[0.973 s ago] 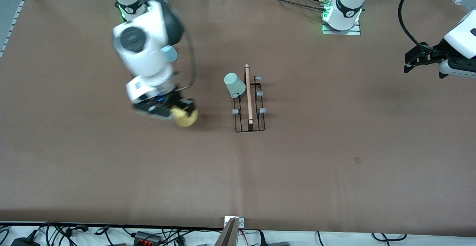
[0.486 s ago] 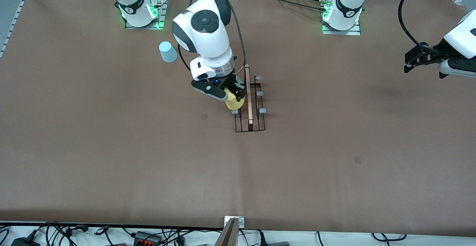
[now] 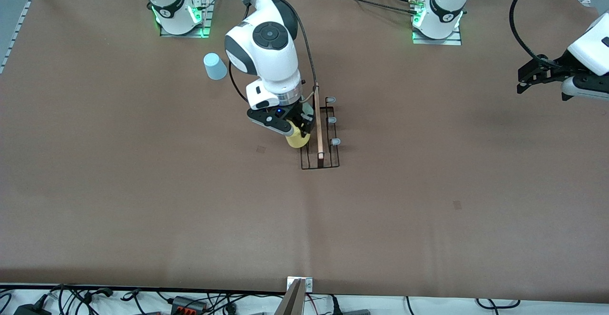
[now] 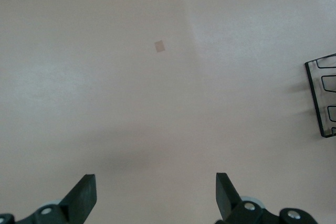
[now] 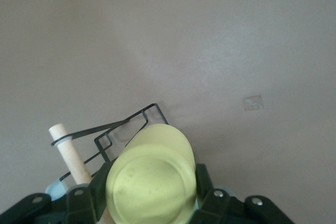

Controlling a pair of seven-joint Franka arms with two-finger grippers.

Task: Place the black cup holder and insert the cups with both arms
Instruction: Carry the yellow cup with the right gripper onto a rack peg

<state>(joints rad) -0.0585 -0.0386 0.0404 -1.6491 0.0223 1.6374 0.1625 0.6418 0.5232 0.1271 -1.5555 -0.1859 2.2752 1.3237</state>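
The robot's right gripper needs to lower the yellow cup, now still held too high, and then release it on the black cup holder's front peg [image 3: 300, 146] [image 5: 153, 166], next to the mint green cup.
The black cup holder [image 3: 328, 160] stands mid-table, its wooden rod [image 3: 319, 129] pointing at the front camera. My right gripper [image 3: 294, 125] is shut on the yellow cup [image 3: 299, 139] and holds it against the prongs on the holder's side toward the right arm's end. In the right wrist view the yellow cup [image 5: 152, 179] sits between the fingers, with the holder's wire [image 5: 126, 127] and rod [image 5: 68, 153] beside it. A sliver of the mint green cup [image 3: 308, 110] shows by the gripper. The light blue cup [image 3: 215, 66] stands upside down near the right arm's base. My left gripper [image 3: 525, 80] waits open and empty at the left arm's end [image 4: 155, 198].
Small tape marks [image 3: 261, 149] [image 3: 457, 205] lie on the brown table cover. Cables run along the table edge nearest the front camera [image 3: 190, 301]. A corner of the holder [image 4: 321, 98] shows in the left wrist view.
My right gripper carried the yellow cup from the right arm's side of the table over to the holder, then shifted it slightly along the prongs. The left arm has not moved.
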